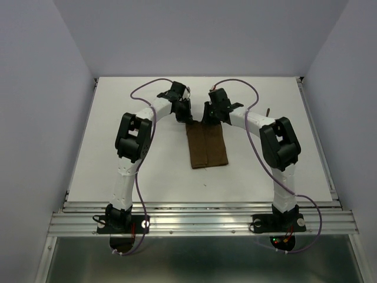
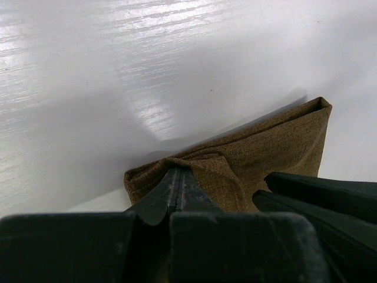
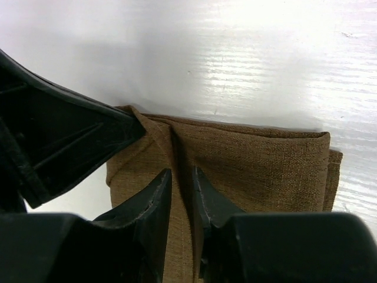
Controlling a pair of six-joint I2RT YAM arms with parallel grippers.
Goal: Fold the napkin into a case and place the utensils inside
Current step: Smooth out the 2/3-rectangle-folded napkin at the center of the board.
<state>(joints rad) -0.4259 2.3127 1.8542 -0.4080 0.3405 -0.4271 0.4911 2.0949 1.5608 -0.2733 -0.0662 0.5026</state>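
Observation:
The robot's right gripper straddles the seam of the napkin short of the napkin's far edge, so it should open, move toward the left gripper and pinch the napkin's raised fold [image 3: 167,133] there.
The napkin [image 1: 207,145] lies mid-table, folded into a narrow dark brown strip with a lengthwise seam. At its far end both grippers meet. My left gripper [image 2: 178,170] is shut on a raised pinch of the napkin [image 2: 265,150] near the far left corner. Right beside it, my right gripper [image 3: 181,173] stands slightly open over the napkin [image 3: 259,171], one fingertip [image 3: 162,183] on each side of the seam, holding nothing. A slim dark tip [image 1: 268,109] pokes out behind the right arm, possibly one of the utensils; fork or spoon I cannot tell.
The white table [image 1: 118,171] ends in grey walls at the back and sides and a metal rail [image 1: 200,221] in front. The two arms arch inward over the table's far half, wrists almost touching.

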